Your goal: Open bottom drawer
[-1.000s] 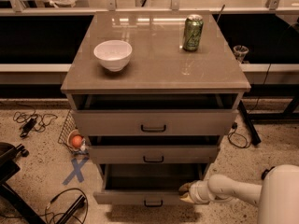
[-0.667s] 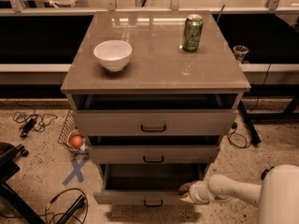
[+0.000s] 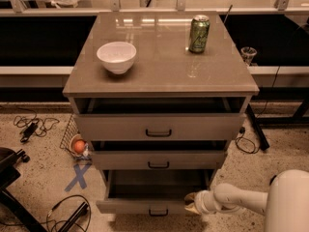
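Next, I let go of the front of the bottom drawer farther out, over the floor (image 3: 151, 227) just past the drawer's black handle.
The bottom drawer (image 3: 145, 206) is the lowest of three grey-taupe drawers and stands pulled out farthest, its grey interior showing and its small black handle (image 3: 158, 212) on the front. The middle drawer (image 3: 159, 159) and the top drawer (image 3: 159, 127) above it also stand partly out. My gripper (image 3: 191, 203) is at the right end of the bottom drawer's front, at its top edge, on the white arm (image 3: 236, 199) coming in from the lower right.
A white bowl (image 3: 116, 57) and a green can (image 3: 199, 34) stand on the cabinet top (image 3: 159, 76). On the floor to the left lie cables (image 3: 34, 124), a wire basket with an orange ball (image 3: 78, 146) and a blue tape cross (image 3: 78, 176). A dark stand leg (image 3: 256, 127) is at the right.
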